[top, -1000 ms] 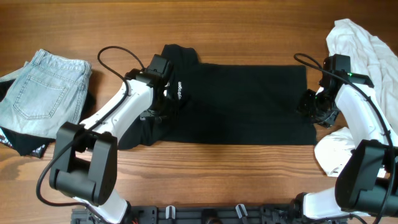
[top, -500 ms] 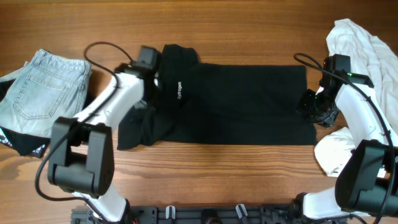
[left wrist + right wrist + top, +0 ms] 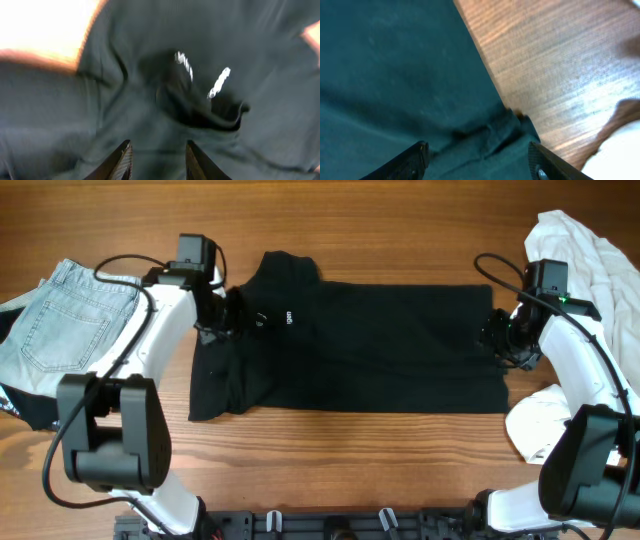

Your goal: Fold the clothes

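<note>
Next, I take the cloth nearer the front corner (image 3: 487, 393) with my right gripper and pull it flat before folding, because the black shirt's hem bunches into creases below that gripper.
A black shirt (image 3: 380, 345) lies spread flat across the middle of the table, collar end to the left, with white print near the collar (image 3: 290, 318). My left gripper (image 3: 228, 315) is over the shirt's upper left part. In the left wrist view its fingers (image 3: 158, 152) are apart, with blurred black cloth (image 3: 165, 100) below them. My right gripper (image 3: 497, 338) is at the shirt's right edge. In the right wrist view its fingers (image 3: 477, 155) are wide apart over the middle of the hem edge (image 3: 510, 127), next to bare wood.
Folded light-blue jeans (image 3: 70, 325) lie at the far left on another black garment (image 3: 40, 410). A pile of white clothes (image 3: 590, 260) fills the right edge, with a white piece (image 3: 535, 425) near the front right.
My left arm has moved up and to the left, from the shirt's left middle to its upper left; the shirt's left side now lies more spread. The right gripper has shifted slightly upward.
</note>
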`<state>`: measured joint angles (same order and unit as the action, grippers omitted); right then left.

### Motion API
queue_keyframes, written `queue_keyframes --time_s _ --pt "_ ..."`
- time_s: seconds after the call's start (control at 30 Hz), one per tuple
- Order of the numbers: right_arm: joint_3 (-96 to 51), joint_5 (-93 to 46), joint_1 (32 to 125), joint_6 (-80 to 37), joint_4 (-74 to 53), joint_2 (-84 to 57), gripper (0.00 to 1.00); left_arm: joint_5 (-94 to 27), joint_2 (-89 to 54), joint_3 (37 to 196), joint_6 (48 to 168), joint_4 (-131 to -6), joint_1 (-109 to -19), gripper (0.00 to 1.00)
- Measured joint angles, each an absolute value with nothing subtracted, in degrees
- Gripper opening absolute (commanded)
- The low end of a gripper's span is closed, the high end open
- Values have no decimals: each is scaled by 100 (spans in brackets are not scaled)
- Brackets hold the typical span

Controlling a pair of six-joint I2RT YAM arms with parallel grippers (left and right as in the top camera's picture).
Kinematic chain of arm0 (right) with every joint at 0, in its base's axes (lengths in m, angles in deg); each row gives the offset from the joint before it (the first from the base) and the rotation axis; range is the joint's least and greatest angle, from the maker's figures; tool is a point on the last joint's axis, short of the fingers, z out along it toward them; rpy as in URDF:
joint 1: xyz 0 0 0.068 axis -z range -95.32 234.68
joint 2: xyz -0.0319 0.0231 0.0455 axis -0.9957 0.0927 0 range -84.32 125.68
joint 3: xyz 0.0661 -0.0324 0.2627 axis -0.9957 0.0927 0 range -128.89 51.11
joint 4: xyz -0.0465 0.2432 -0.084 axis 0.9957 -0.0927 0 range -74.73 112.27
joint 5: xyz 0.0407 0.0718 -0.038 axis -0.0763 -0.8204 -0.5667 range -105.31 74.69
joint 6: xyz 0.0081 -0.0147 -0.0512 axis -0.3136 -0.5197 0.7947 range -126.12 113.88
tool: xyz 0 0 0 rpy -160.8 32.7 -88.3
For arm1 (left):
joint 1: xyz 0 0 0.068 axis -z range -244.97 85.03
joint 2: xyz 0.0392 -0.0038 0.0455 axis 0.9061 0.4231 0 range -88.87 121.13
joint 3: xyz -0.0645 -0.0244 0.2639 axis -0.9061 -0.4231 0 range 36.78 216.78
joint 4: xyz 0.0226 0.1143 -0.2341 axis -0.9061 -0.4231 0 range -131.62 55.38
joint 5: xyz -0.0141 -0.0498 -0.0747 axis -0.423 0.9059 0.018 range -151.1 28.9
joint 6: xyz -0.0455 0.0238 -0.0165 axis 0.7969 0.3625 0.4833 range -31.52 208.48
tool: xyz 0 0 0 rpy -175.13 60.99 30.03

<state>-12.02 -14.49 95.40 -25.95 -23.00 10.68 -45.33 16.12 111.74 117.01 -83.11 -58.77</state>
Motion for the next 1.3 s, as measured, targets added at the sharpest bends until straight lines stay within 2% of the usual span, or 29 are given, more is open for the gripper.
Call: queue_keyframes --time_s 0.13,0.2,0.47,0.7,0.8,0.9,1.0,1.3 --pt "-1200 -1449 9540 -2595 -2617 1068 64 -4692 1612 11115 11577 -8549 -5635 34" --pt "-1200 -1449 9540 -2606 -2768 1068 59 -4821 1612 10944 11555 -8573 -5539 34" --pt "-1191 -1792 9540 -2716 -2757 1068 54 -5188 1564 9900 11531 -7870 -5327 35" --pt "-759 -1893 9540 -2910 -2565 1068 52 -5208 1444 9736 11533 -7673 -5322 35" --pt "-457 -1897 9540 -3168 -2263 1070 43 -5208 1439 9725 11531 -7658 -5322 35" --pt "-387 -1897 9540 -3384 -2038 1070 28 -5206 1437 9725 11533 -7658 -5322 35" --pt "-385 -1897 9540 -3579 -1896 1070 4 -5206 1435 9720 11533 -7655 -5322 35" --pt "-378 -1921 9540 -3699 -1529 1070 4 -5206 1431 9714 11533 -7653 -5322 35"
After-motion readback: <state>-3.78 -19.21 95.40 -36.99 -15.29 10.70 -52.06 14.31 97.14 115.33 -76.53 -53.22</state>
